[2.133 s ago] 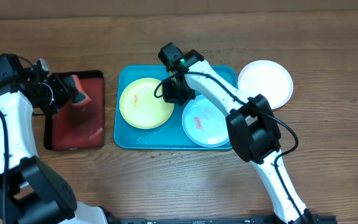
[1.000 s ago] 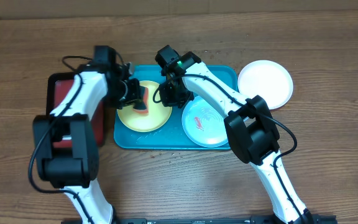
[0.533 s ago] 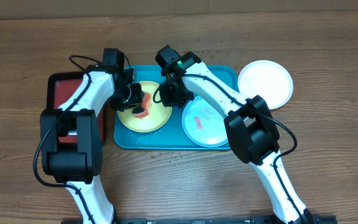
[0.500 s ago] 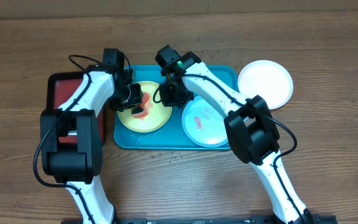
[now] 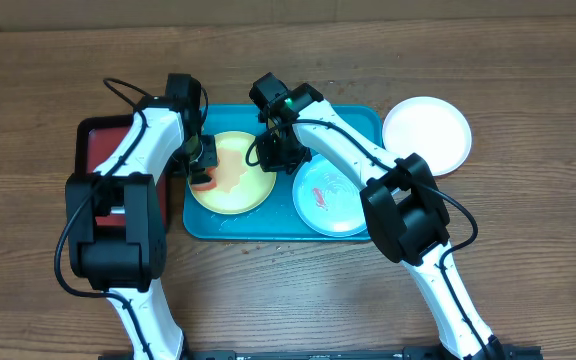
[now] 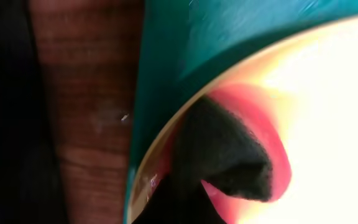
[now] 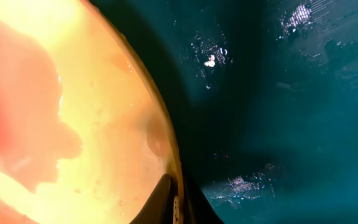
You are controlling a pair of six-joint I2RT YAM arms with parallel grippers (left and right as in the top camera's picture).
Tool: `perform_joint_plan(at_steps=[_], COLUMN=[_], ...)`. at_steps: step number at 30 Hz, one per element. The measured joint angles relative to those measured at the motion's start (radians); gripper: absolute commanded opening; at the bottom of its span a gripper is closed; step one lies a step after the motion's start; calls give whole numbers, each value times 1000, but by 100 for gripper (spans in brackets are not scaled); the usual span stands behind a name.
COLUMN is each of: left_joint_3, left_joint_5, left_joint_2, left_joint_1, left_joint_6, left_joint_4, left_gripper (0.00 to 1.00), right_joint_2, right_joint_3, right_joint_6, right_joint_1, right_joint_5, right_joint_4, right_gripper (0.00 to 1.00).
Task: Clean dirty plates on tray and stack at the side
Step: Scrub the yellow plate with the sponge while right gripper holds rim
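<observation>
The sponge, now pressed on the yellow-green plate's edge, will leave my left gripper in the middle of the red, black-rimmed tray (image 5: 131,183), which is beside the teal tray, as I let go of it there.
The yellow-green plate (image 5: 243,178) lies at the left of the teal tray (image 5: 360,118), wet with an orange film. My left gripper (image 5: 204,166) is shut on a red sponge with a dark pad (image 5: 202,179), pressed on the plate's left edge; the sponge (image 6: 229,149) shows in the lower middle of the left wrist view. My right gripper (image 5: 274,154) is shut on the plate's right rim, pinching it (image 7: 178,199). The mint plate (image 5: 333,205) with a red smear lies at the right of the tray. The white plate (image 5: 426,135) sits on the table right of the tray.
A smaller red, black-rimmed tray (image 5: 103,135) lies left of the teal tray, partly under my left arm. Bare wood table (image 5: 288,290) lies in front of both trays. A narrow strip of wood (image 6: 86,112) separates the two trays.
My left arm came from the red tray with the sponge onto the yellow-green plate, then dragged it from the plate's middle to its left edge. The right gripper stayed on the rim.
</observation>
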Motion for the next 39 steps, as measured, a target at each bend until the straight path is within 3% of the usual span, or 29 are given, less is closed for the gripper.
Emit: perform_joint_plan(at_steps=[11,16,21,26,32,39], left_joint_3=[2,-1,-2,-2,2,51], left_joint_5=[299,337,275,124,-53,-84], left_joint_2=[12,13,13,13,12,12], left_joint_1=[4,-6,-9,-18,-27,-26], left_joint_6=[-52,-59,-63,-63,-66,-120], left_joint_4=[140,108,-11,-111,-157,-148], left_gripper=[4,4,4,4,4,4], right_joint_2=[0,0,0,0,0,0], right_joint_3=[0,0,0,0,0,0], right_joint_6=[0,0,-2,-17,-19,-19], right_joint_1=[0,0,0,1,1,1], right_joint_5=[1,0,0,0,0,-1], right_joint_4=[3,2,3,2,2,3], right_gripper=[6,5,5,5,4,4])
